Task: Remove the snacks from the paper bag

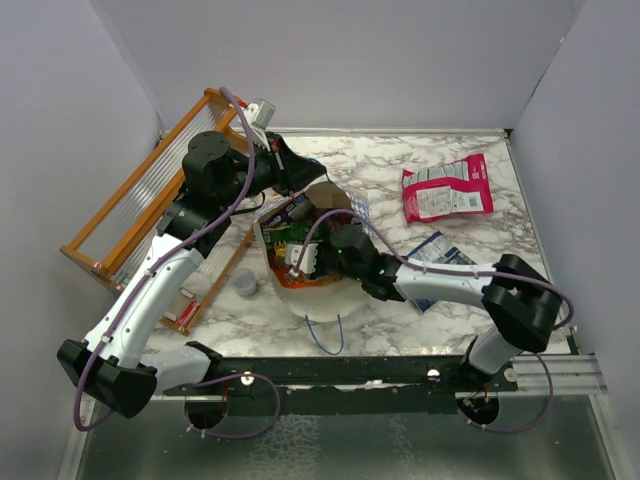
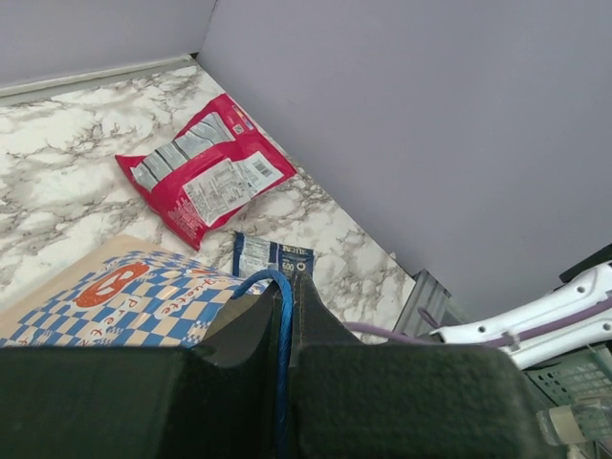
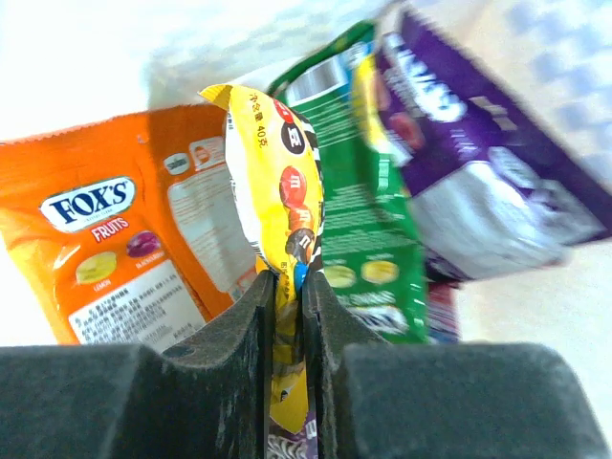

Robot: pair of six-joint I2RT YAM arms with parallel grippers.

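The robot's right gripper will release the yellow packet between the pink-red pouch and the blue packet (image 1: 418, 243), so that it overlaps the blue packet's edge.
The blue-and-white checkered paper bag (image 1: 352, 206) lies in the middle of the table, its cream inside (image 1: 318, 292) open toward the arms. My left gripper (image 1: 303, 178) is shut on the bag's thin blue string handle (image 2: 283, 304) at the far rim. The right gripper (image 1: 300, 258) reaches into the bag's mouth. There it (image 3: 289, 287) is shut on the yellow packet (image 3: 277, 182), with an orange packet (image 3: 115, 239), a green one (image 3: 368, 220) and a purple one (image 3: 469, 163) beside it. A pink-red pouch (image 1: 447, 188) and a blue packet (image 1: 440, 250) lie outside on the marble.
An orange wooden rack (image 1: 150, 200) stands at the far left beside my left arm. A small grey cup (image 1: 245, 286) sits just left of the bag's mouth. The bag's other blue handle (image 1: 325, 335) loops onto the table near the front rail. Grey walls enclose the table.
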